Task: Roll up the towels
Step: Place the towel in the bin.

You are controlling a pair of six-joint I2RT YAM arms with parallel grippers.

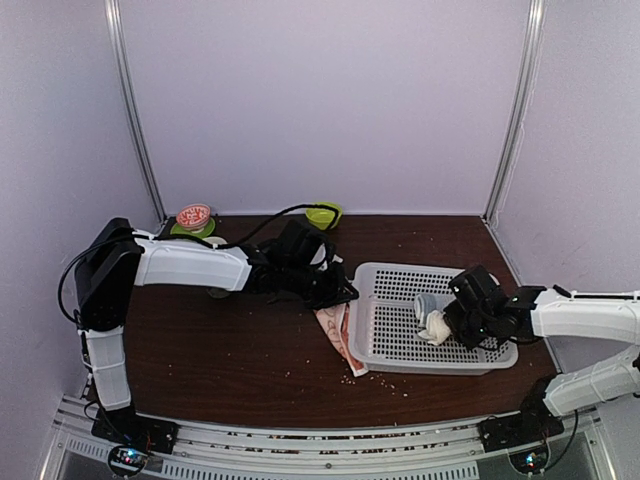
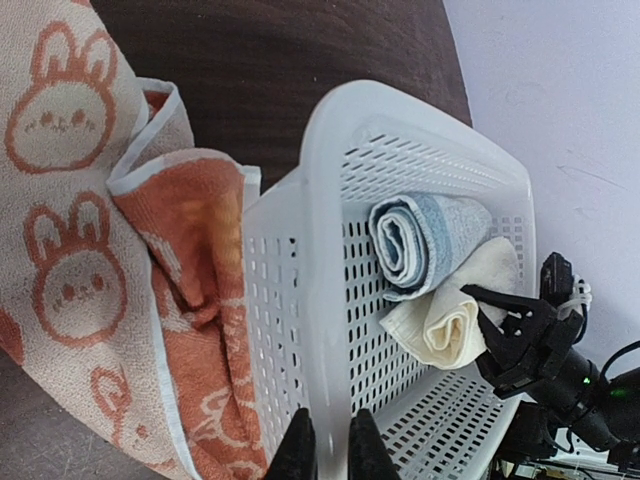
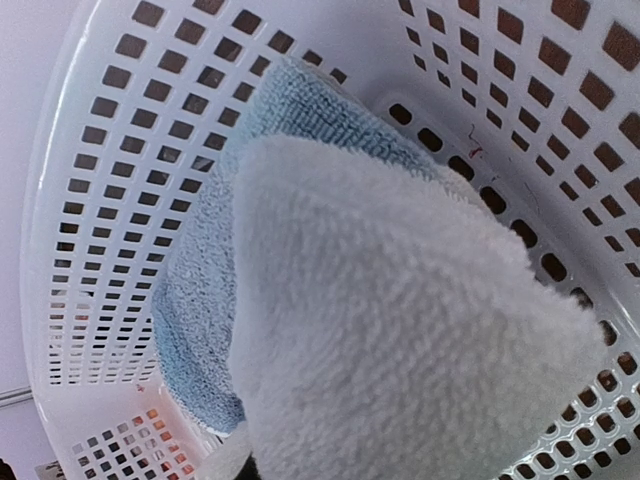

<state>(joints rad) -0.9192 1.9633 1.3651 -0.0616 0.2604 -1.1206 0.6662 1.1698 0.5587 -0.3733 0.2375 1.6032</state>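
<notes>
Next, my right gripper opens, backs off and takes the cream-white towel nearer its middle (image 2: 452, 318), because it is bunching the towel crooked by its end against the blue-white roll.
The peach-orange rabbit towel (image 2: 70, 250) lies crumpled and unrolled on the dark table, against the left outer wall of the white basket (image 1: 395, 345). My left gripper (image 2: 331, 450) is shut on the basket's left rim, one finger on each side of the wall. Inside the basket lies the cream-white towel (image 2: 450, 322), rolled up, with my right gripper (image 1: 446, 326) shut on its end. In the right wrist view the cream towel (image 3: 400, 330) covers the lower middle of the frame and hides most of the fingers.
A pale blue-white roll of cloth (image 2: 430, 238) lies in the basket, touching the cream roll on its far side. At the back wall stand a green bowl (image 1: 322, 213) and a green dish with a red-topped item (image 1: 194, 217). Crumbs dot the table.
</notes>
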